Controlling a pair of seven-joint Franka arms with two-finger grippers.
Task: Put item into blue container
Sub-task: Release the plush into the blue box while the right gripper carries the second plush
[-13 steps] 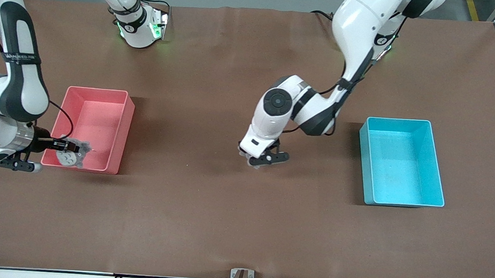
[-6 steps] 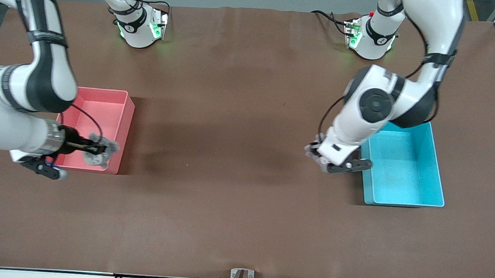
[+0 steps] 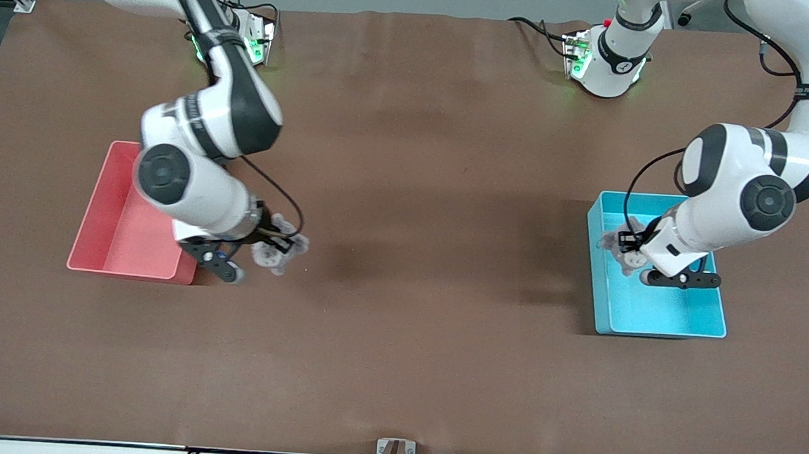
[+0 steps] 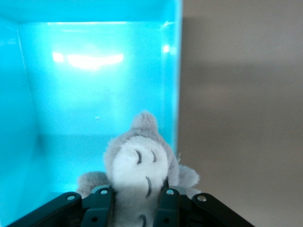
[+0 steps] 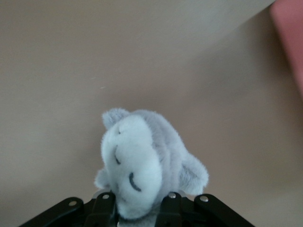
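Note:
My left gripper will let go of the grey and white plush toy near the middle of the blue container's bottom [image 3: 641, 265] [image 4: 100, 135]. The toy is now held at the container's edge.
The blue container [image 3: 652, 319] stands toward the left arm's end of the table, its cyan inside [image 4: 94, 94] filling much of the left wrist view. My left gripper [image 3: 629, 246] hangs over the container's edge that faces the table's middle, shut on a grey and white plush toy [image 3: 617, 244]. In the left wrist view that toy [image 4: 139, 163] sits squeezed between the fingers [image 4: 168, 208]. My right gripper [image 3: 266, 242] is shut on a second grey plush toy [image 3: 278, 254], over the bare table beside the pink bin; the toy [image 5: 137, 161] shows in its wrist view.
A pink bin [image 3: 105, 237] of like size stands toward the right arm's end of the table, and its corner [image 5: 289, 38] shows in the right wrist view. Brown table surface [image 3: 431, 257] lies between the two bins.
My left gripper carried its plush toy from the table's middle to over the blue container. My right gripper lifted its plush toy out of the pink bin and moved toward the table's middle.

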